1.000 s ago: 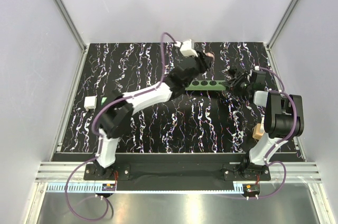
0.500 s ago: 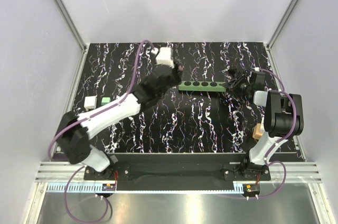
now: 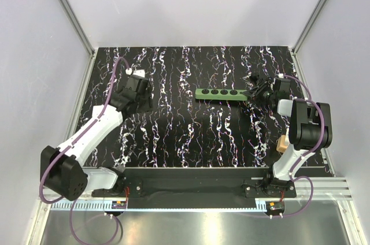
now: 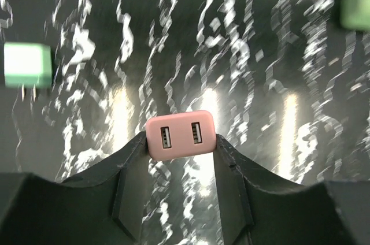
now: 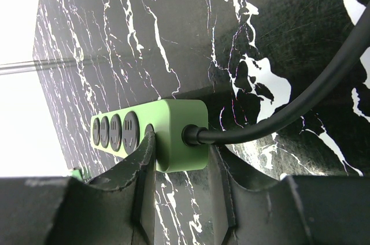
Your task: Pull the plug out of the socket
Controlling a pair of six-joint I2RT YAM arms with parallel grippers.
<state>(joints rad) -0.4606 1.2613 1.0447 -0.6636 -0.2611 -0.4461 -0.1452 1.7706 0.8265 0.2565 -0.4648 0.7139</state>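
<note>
Next, my left gripper lets go of the pink plug on the mat (image 3: 126, 115) (image 4: 82, 75) beside the pale green block, toward the power strip.
The green power strip (image 3: 219, 93) lies on the far middle of the mat, and all its black socket holes are empty. My right gripper (image 3: 254, 93) is shut on its right end, where the black cord (image 5: 277, 122) leaves it. The right wrist view shows the strip (image 5: 173, 132) between the jaws of the right gripper (image 5: 179, 148). My left gripper (image 3: 139, 99) is over the left part of the mat, far from the strip. In the left wrist view the left gripper (image 4: 180, 141) is shut on a pink plug (image 4: 180, 135) with two USB ports, held above the mat.
In the left wrist view a pale green block with prongs (image 4: 26, 65) lies on the mat at the left, and another green block (image 4: 355, 5) shows at the top right edge. The mat (image 3: 191, 141) is black with white marbling. White walls close in the back and both sides.
My left arm has swung from the strip's left end across to the left part of the mat with the pink plug in its jaws. The right gripper and the strip have not moved.
</note>
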